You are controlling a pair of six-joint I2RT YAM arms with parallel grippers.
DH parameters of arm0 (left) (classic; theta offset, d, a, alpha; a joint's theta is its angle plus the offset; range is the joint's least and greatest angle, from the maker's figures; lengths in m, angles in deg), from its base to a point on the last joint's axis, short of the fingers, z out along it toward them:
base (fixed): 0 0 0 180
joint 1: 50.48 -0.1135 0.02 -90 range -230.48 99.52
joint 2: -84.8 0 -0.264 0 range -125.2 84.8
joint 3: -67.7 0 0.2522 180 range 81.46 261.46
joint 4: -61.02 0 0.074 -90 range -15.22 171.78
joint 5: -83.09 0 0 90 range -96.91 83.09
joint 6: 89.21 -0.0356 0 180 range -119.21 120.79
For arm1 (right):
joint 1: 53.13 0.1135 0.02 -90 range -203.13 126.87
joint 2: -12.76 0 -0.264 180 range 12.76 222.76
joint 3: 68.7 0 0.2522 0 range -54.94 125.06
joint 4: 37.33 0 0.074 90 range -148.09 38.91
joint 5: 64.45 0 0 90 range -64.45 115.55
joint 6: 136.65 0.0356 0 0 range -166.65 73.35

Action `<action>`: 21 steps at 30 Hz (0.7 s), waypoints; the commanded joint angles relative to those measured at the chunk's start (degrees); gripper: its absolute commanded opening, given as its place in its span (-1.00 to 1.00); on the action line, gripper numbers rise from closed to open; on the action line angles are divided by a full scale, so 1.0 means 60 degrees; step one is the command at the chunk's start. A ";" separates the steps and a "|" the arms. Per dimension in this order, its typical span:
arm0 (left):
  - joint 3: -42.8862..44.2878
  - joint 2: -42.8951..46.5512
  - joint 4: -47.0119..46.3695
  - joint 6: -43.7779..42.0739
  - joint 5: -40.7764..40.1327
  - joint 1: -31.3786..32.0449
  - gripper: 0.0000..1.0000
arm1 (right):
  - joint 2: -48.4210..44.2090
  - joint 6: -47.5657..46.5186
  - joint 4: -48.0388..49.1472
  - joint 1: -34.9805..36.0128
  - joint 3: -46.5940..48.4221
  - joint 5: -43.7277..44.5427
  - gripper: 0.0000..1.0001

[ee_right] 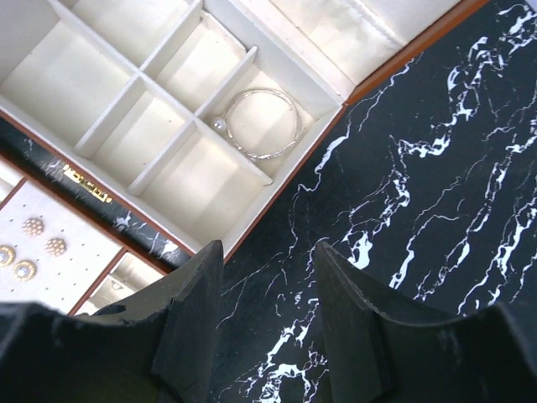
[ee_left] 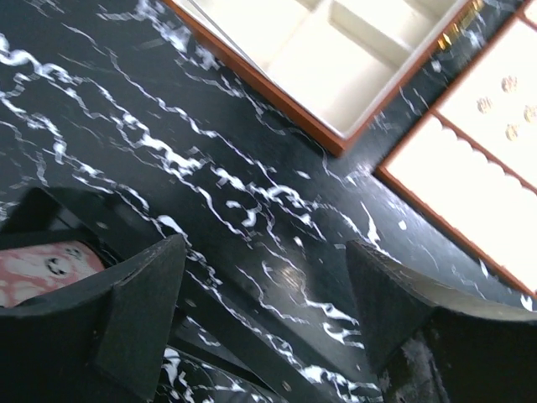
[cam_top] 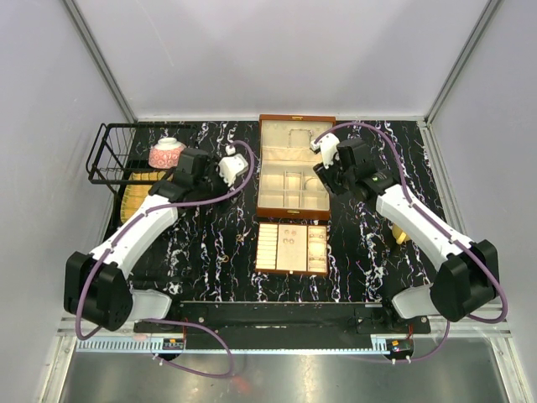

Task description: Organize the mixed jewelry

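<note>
My left gripper is to close next on the small gold ring (cam_top: 242, 238) on the marble, beside the tray insert's cream rolls near the corner of the jewelry box.
An open brown jewelry box (cam_top: 289, 180) with cream compartments stands at the table's middle. Its tray insert (cam_top: 292, 248) lies in front of it. In the right wrist view a pale bangle loop (ee_right: 262, 124) with a pearl lies in a box compartment (ee_right: 176, 168) by the lid. Small gold earrings (ee_right: 33, 227) sit on the tray, and they also show in the left wrist view (ee_left: 495, 92). My left gripper (ee_left: 267, 252) is open and empty over black marble, left of the box (ee_left: 336, 59). My right gripper (ee_right: 268, 252) is open and empty over marble beside the box's right corner.
A black wire basket (cam_top: 117, 155) at the back left holds a pink-and-white bowl (cam_top: 167, 153) and something yellow. The bowl also shows at the left wrist view's edge (ee_left: 46, 264). A yellow object (cam_top: 399, 233) lies under the right arm.
</note>
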 commanded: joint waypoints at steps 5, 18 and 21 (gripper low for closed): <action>-0.1003 0.0682 0.1399 -0.1511 0.1255 0.0053 0.56 | -0.0393 0.0080 -0.0163 0.0022 -0.0152 -0.0545 0.06; -0.1854 0.0668 0.1444 -0.1893 0.0700 0.0844 0.52 | -0.0378 0.0168 -0.0617 -0.0051 -0.0182 -0.0252 0.21; -0.1927 0.0507 0.1196 -0.1849 0.0509 0.0946 0.51 | -0.0320 0.0139 -0.0632 -0.0051 -0.0197 -0.0222 0.35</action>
